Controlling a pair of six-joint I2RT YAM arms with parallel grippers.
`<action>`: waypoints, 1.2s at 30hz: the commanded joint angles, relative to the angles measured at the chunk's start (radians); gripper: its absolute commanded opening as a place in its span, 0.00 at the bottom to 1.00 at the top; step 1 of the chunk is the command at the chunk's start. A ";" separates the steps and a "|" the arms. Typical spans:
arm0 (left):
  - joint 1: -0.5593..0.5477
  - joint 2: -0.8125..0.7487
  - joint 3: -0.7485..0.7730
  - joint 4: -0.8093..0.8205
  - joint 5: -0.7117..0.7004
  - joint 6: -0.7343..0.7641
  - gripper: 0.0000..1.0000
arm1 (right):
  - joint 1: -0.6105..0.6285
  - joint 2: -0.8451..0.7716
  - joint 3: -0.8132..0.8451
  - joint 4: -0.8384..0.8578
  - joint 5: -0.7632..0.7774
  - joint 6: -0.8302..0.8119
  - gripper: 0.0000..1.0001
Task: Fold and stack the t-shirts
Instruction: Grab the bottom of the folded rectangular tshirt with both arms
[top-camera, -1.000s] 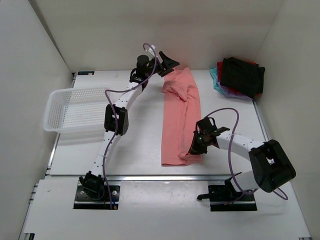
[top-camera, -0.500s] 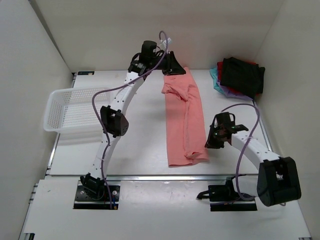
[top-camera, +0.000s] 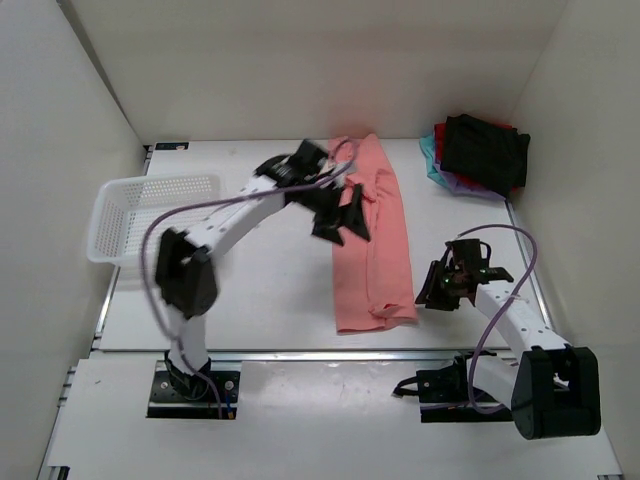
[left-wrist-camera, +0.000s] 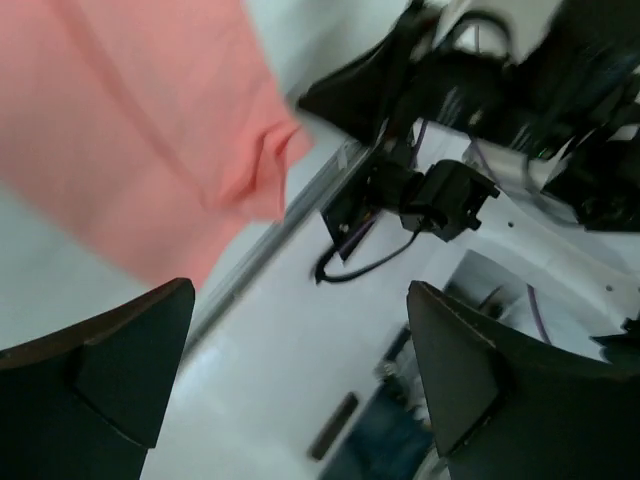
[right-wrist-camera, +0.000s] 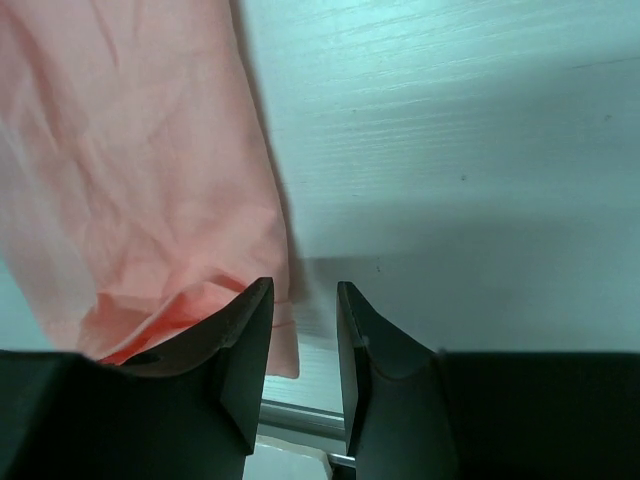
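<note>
The salmon-pink t-shirt has a near corner (top-camera: 339, 331) (left-wrist-camera: 197, 275) on the side facing the white mesh basket. My left gripper should close there.
The salmon-pink t-shirt (top-camera: 375, 245) lies folded into a long strip down the middle of the table; it also shows in the left wrist view (left-wrist-camera: 130, 130) and the right wrist view (right-wrist-camera: 130, 170). Folded black, red, teal and purple shirts (top-camera: 480, 152) are stacked at the back right. My left gripper (top-camera: 342, 215) hangs open and empty above the strip's left edge, its fingers (left-wrist-camera: 100, 370) wide apart. My right gripper (top-camera: 437, 293) is to the right of the strip's near end, its fingers (right-wrist-camera: 240, 350) a narrow gap apart and holding nothing.
A white mesh basket (top-camera: 150, 215) stands at the left of the table. White walls close in the table at the back and both sides. The table's near metal edge (top-camera: 320, 352) runs behind the arm bases.
My left gripper has swung from the strip's far end toward the near side, over its left edge. My right gripper has backed away to the right, off the strip's near end.
</note>
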 joint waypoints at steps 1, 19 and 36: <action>0.139 -0.534 -0.787 0.572 -0.020 -0.395 0.99 | -0.036 -0.040 0.027 0.003 -0.039 -0.007 0.29; 0.060 -1.177 -1.809 1.250 -0.230 -0.787 0.99 | -0.071 -0.011 0.052 -0.064 -0.081 0.016 0.37; -0.190 -0.611 -1.585 1.263 -0.336 -0.741 0.99 | -0.017 -0.008 0.046 -0.092 -0.006 0.105 0.37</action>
